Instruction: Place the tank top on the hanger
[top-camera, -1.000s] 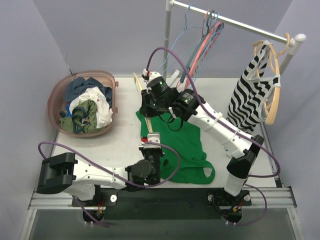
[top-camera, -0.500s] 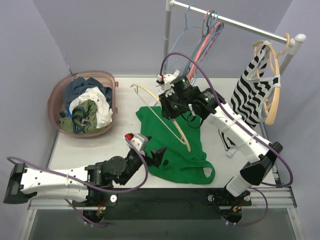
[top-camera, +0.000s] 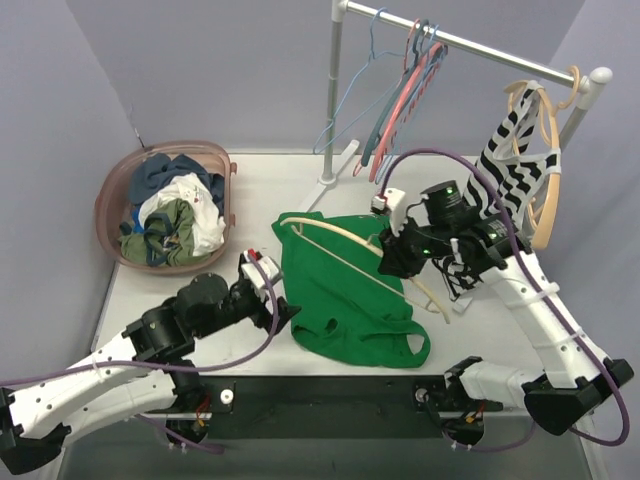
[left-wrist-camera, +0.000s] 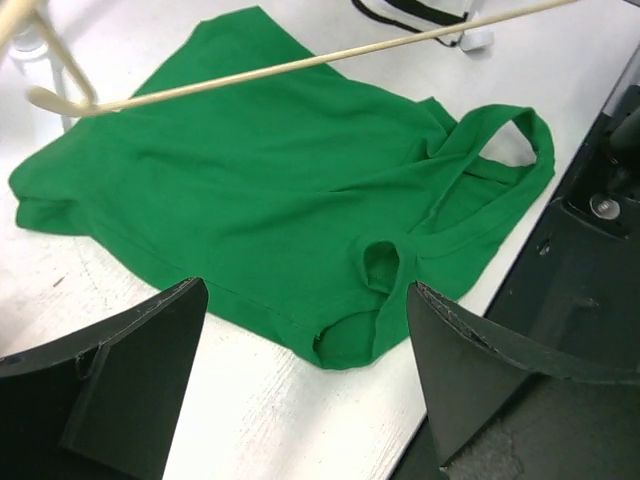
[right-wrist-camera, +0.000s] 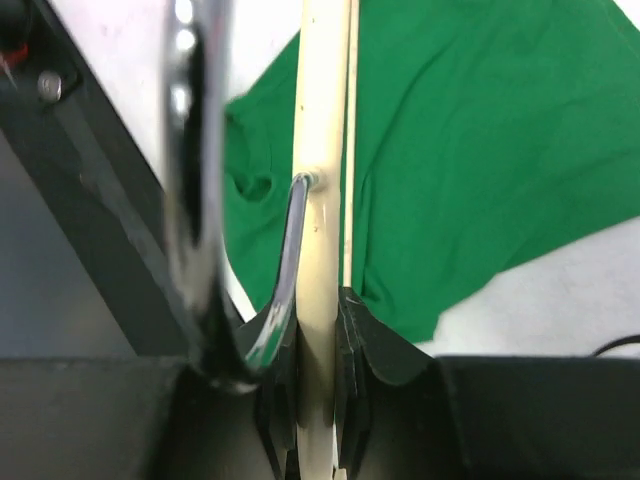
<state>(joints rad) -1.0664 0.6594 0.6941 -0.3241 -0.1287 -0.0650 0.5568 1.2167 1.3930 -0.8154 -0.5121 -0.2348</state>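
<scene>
Next, my left gripper closes on the raised left strap (top-camera: 331, 323) (left-wrist-camera: 381, 245) of the green tank top, near the near edge of the table.
The bright green tank top (top-camera: 350, 300) lies flat on the white table (top-camera: 255, 195), its straps toward the near edge. The cream hanger (top-camera: 335, 233) hovers over it, tilted. My right gripper (top-camera: 393, 257) is shut on the hanger's arch by the metal hook. The right wrist view shows the hanger (right-wrist-camera: 322, 190) clamped between the fingers of that gripper (right-wrist-camera: 318, 400), the hook (right-wrist-camera: 195, 200) to the left and the tank top (right-wrist-camera: 480, 150) below. My left gripper (top-camera: 283, 305) is open and empty beside the top's left edge. In its wrist view the gripper (left-wrist-camera: 305, 370) faces the tank top (left-wrist-camera: 270, 190) and hanger bar (left-wrist-camera: 300, 65).
A pink basket (top-camera: 110, 195) of clothes stands at the back left. A garment rack (top-camera: 338, 90) at the back holds thin pink and blue hangers (top-camera: 400, 90), a zebra-striped top (top-camera: 505, 195) and a tan hanger (top-camera: 550, 205). A black rail (top-camera: 330, 390) runs along the near edge.
My left gripper has opened and drawn back to the left, off the tank top. My right gripper has carried the hanger rightward and nearer, across the top.
</scene>
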